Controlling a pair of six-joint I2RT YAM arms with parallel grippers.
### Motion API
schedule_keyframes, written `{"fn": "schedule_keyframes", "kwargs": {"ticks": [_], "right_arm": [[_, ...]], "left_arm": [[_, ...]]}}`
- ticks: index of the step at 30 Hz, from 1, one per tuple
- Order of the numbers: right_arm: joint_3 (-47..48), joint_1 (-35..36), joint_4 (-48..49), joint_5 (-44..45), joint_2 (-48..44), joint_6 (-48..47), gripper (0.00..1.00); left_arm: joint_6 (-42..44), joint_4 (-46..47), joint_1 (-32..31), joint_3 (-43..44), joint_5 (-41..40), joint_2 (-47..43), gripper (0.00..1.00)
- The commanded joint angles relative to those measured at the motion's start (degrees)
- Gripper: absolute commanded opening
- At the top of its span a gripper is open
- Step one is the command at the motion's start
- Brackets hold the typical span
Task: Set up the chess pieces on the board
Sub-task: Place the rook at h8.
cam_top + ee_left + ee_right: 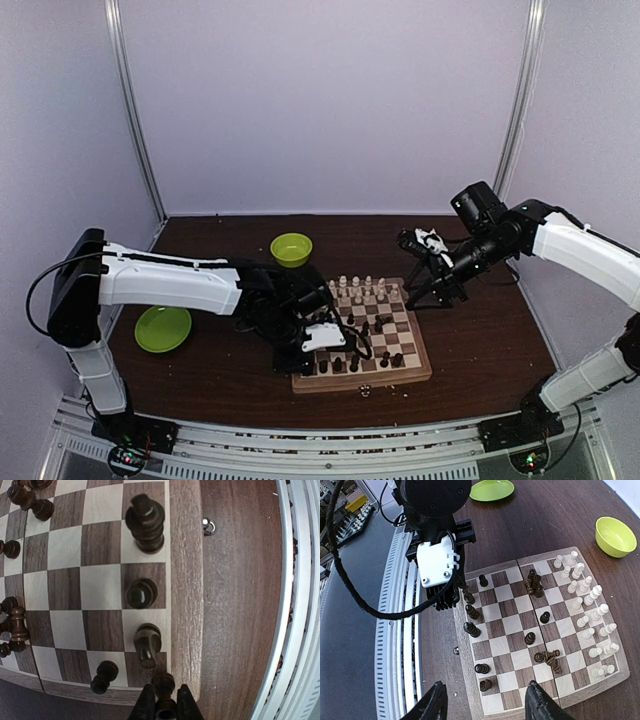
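Note:
My left gripper is going to let go of the dark piece on the board's near corner square [308, 371] [146, 671], beside the last standing dark piece.
The board [410, 362] lies in the middle of the table, seen also in the right wrist view [506, 647] and the left wrist view [186, 580]. Cream-white chess pieces [582, 602] stand along its far side [357, 288]. Dark pieces [471, 628] stand along the near edge, and some lie tipped mid-board [547, 657]. My left gripper [164, 702] is shut on a dark piece [164, 684], upright over the board's near left corner [298, 366]. Dark pieces [145, 522] stand in the edge column ahead of it. My right gripper [487, 704] is open and empty, held high over the board's right side [425, 293].
A lime-green bowl [291, 248] sits behind the board's far left corner. A lime-green plate [163, 328] lies to the left, under my left arm. A small metal clasp is fixed to the board's near rim. The metal rail [295, 605] runs along the table's front.

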Motion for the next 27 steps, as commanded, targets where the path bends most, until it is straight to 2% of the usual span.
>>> {"fn": "schedule_keyframes", "kwargs": {"ticks": [1, 17, 27], "right_arm": [[-0.58, -0.33, 0.48, 0.68, 0.44, -0.15, 0.53], [-0.2, -0.34, -0.41, 0.63, 1.73, -0.75, 0.53], [0.11, -0.31, -1.05, 0.42, 2.13, -1.13, 0.53]], "left_arm": [[-0.49, 2.04, 1.32, 0.34, 0.06, 1.47, 0.06], [-0.43, 2.36, 2.18, 1.78, 2.41, 3.53, 0.1], [-0.8, 1.86, 2.18, 1.57, 2.1, 3.23, 0.2]]}}
